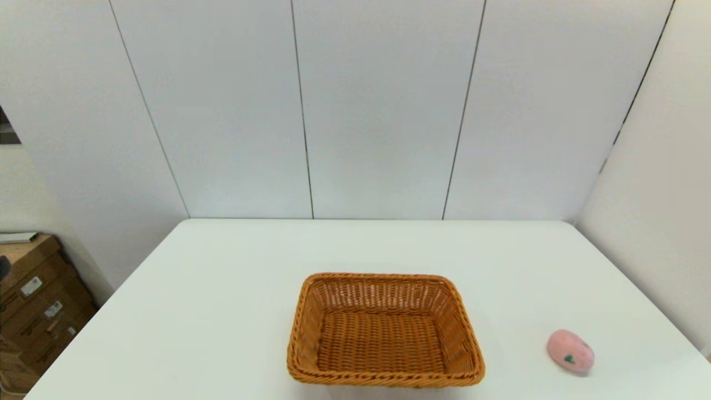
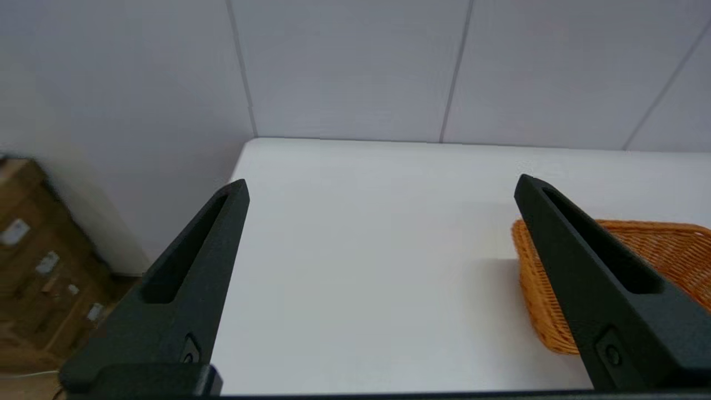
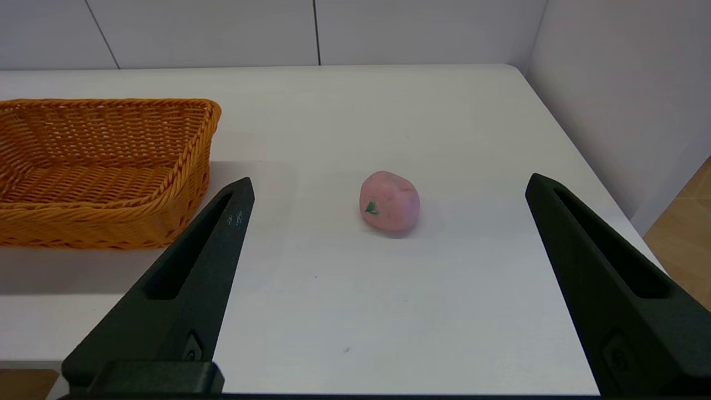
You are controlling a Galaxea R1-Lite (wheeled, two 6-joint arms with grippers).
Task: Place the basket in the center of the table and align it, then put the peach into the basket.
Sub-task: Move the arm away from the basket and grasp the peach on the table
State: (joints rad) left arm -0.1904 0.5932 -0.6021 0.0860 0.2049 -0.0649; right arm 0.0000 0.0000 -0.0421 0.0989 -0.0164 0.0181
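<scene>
I need to close my right gripper on the peach's near end point(image 1: 580, 361) point(image 3: 393, 221), next to the green leaf mark, leaving the rest of the peach past the fingers.
The orange-brown wicker basket point(image 1: 384, 331) sits empty near the front middle of the white table point(image 1: 222, 289), its sides roughly square to the table edges. The pale-pink peach point(image 1: 570, 351) with a green leaf mark lies on the table at the front right, apart from the basket. Neither arm shows in the head view. My right gripper point(image 3: 389, 186) is open, held back near the table's front edge, with the peach point(image 3: 390, 201) ahead between its fingers' lines and the basket point(image 3: 100, 166) off to one side. My left gripper point(image 2: 380, 186) is open over bare table, the basket point(image 2: 655, 266) beside one finger.
Grey wall panels point(image 1: 377, 111) stand behind the table and along its right side. Cardboard boxes point(image 1: 33, 300) are stacked on the floor left of the table. Bare tabletop stretches behind and to the left of the basket.
</scene>
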